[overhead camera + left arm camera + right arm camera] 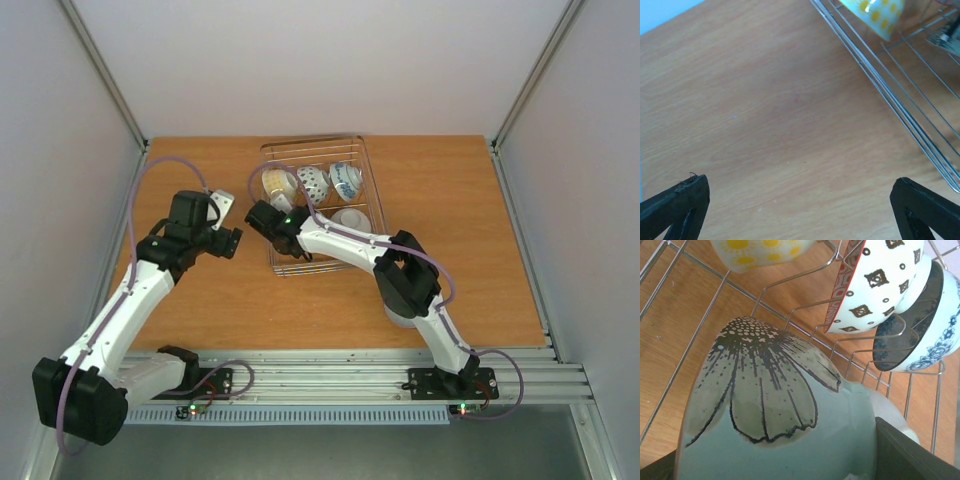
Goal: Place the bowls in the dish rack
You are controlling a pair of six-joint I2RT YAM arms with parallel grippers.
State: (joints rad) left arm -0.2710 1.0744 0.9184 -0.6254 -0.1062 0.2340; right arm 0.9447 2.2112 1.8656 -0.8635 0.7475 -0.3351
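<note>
The robot's right gripper will release the pale green bowl in the rack's front row [311, 224] [782, 407] next to the plain white bowl. The green bowl is tilted just above the wires now.
The silver wire dish rack [372, 196] stands at the table's back middle. In its back row stand a yellow-dotted cream bowl [279, 183], a dark-patterned white bowl [312, 183] and a blue-and-white bowl [346, 180]. A plain white bowl [350, 217] lies in front of them. My right gripper [268, 216] is over the rack's left part, shut on a pale green bowl with a dark flower pattern [775, 425], held tilted just above the wires. My left gripper [226, 241] is open and empty over bare table, left of the rack [900, 100].
The right wrist view shows the yellow-dotted bowl [760, 250], the patterned white bowl [875, 285] and the blue-and-white bowl [927, 325] leaning on the rack's prongs. Grey walls enclose the wooden table [200, 310] on three sides.
</note>
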